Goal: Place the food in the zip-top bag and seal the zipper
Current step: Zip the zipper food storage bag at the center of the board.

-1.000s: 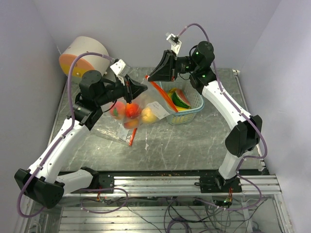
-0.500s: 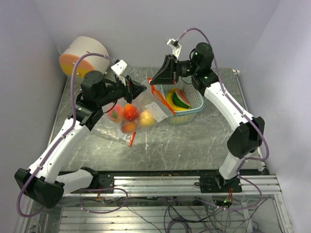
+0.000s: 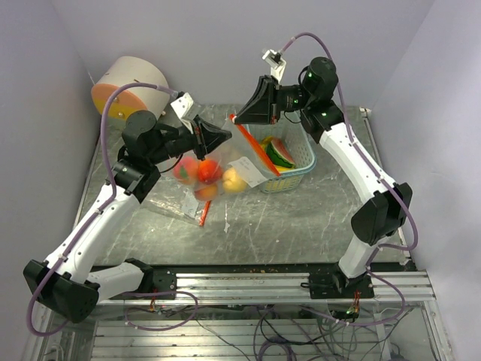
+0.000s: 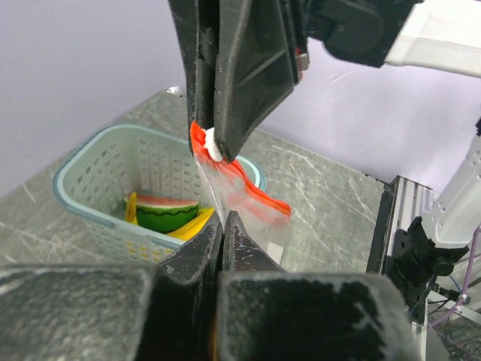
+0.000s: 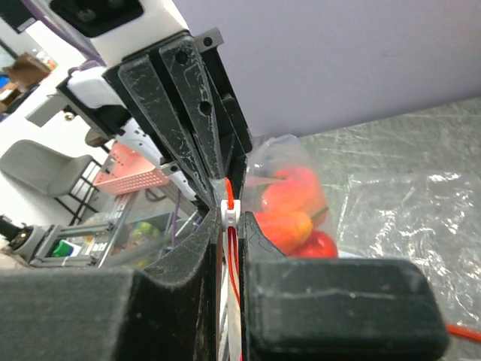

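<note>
My left gripper needs to take the orange tip of the zipper (image 3: 232, 116) before my right gripper pulls the slider, as it holds the bag's clear side below the zipper's end.
A clear zip-top bag (image 3: 225, 162) with an orange zipper (image 3: 259, 150) hangs between both grippers above the table. In it are orange-pink peaches (image 3: 186, 170), a red piece (image 3: 208, 172) and a yellow-orange piece (image 3: 234, 180); they also show in the right wrist view (image 5: 289, 203). My left gripper (image 3: 224, 138) is shut on the bag's edge (image 4: 223, 218). My right gripper (image 3: 239, 119) is shut on the zipper at its white slider (image 5: 230, 213), which also shows in the left wrist view (image 4: 214, 147). A watermelon slice (image 3: 280, 153) and a banana (image 4: 188, 226) lie in the basket.
The pale blue latticed basket (image 3: 294, 174) stands right of the bag, but left of it in the left wrist view (image 4: 83, 188). A second clear bag (image 3: 174, 207) lies flat on the table under the left arm. A round tan and orange drum (image 3: 128, 83) sits at the back left corner.
My right gripper has risen slightly and shifted right with the zipper. The bag and its fruit have swung a little to the right. The left gripper has barely moved.
</note>
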You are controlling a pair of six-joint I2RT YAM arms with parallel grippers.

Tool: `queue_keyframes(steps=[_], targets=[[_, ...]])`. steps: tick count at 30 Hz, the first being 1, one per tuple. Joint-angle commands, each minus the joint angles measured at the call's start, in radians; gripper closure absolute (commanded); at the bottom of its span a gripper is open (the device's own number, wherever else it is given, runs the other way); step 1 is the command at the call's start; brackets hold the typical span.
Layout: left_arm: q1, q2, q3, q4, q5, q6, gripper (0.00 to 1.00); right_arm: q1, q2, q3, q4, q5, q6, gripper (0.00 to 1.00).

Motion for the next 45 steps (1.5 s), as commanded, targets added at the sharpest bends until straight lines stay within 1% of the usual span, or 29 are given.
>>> queue_keyframes(steps=[1,4,9,13,16,17,18,20,21,27,29,32,34,36,41,45], targets=[[0.005,-0.001,-0.013,0.112,0.137,-0.005,0.93,-0.014,0.040,0.020,0.286,-0.049,0.229,1.00],[0.005,0.012,-0.004,0.124,0.125,0.004,0.91,0.005,0.035,0.014,0.287,-0.077,0.236,1.00],[0.005,0.036,0.019,0.138,0.110,0.020,0.81,0.016,0.006,-0.030,0.291,-0.094,0.234,1.00],[0.003,0.046,0.014,0.178,0.119,-0.003,0.63,0.018,-0.011,-0.030,0.262,-0.099,0.215,1.00],[0.003,0.047,0.006,0.213,0.129,-0.022,0.56,0.017,-0.021,-0.035,0.236,-0.100,0.195,1.00],[0.004,0.047,0.002,0.226,0.132,-0.028,0.56,0.017,-0.022,-0.040,0.235,-0.101,0.196,1.00],[0.003,0.048,0.002,0.234,0.138,-0.034,0.62,0.018,-0.025,-0.046,0.241,-0.103,0.201,1.00],[0.003,0.053,0.004,0.233,0.152,-0.038,0.90,0.018,-0.028,-0.055,0.262,-0.104,0.215,1.00],[0.003,0.052,0.003,0.229,0.150,-0.042,0.93,0.017,-0.029,-0.057,0.267,-0.104,0.220,1.00],[0.003,0.038,0.013,0.181,0.131,-0.052,0.93,0.016,-0.026,-0.051,0.261,-0.102,0.216,1.00],[0.003,0.038,0.026,0.179,0.137,-0.051,0.93,0.013,-0.025,-0.051,0.232,-0.091,0.194,1.00],[0.004,0.038,0.071,0.122,0.113,-0.023,0.93,-0.001,-0.020,-0.041,0.113,-0.074,0.099,1.00],[0.004,0.034,0.098,0.059,0.072,0.012,0.93,-0.011,-0.025,-0.045,0.038,-0.074,0.039,1.00],[0.004,0.026,0.108,0.014,0.026,0.042,0.93,-0.020,-0.031,-0.058,0.000,-0.075,0.003,1.00],[0.006,0.015,0.104,-0.004,-0.046,0.048,0.93,-0.026,-0.038,-0.067,-0.170,-0.060,-0.142,1.00],[0.011,0.013,0.119,-0.025,-0.075,0.071,0.93,-0.040,-0.033,-0.039,-0.370,-0.037,-0.314,1.00]])
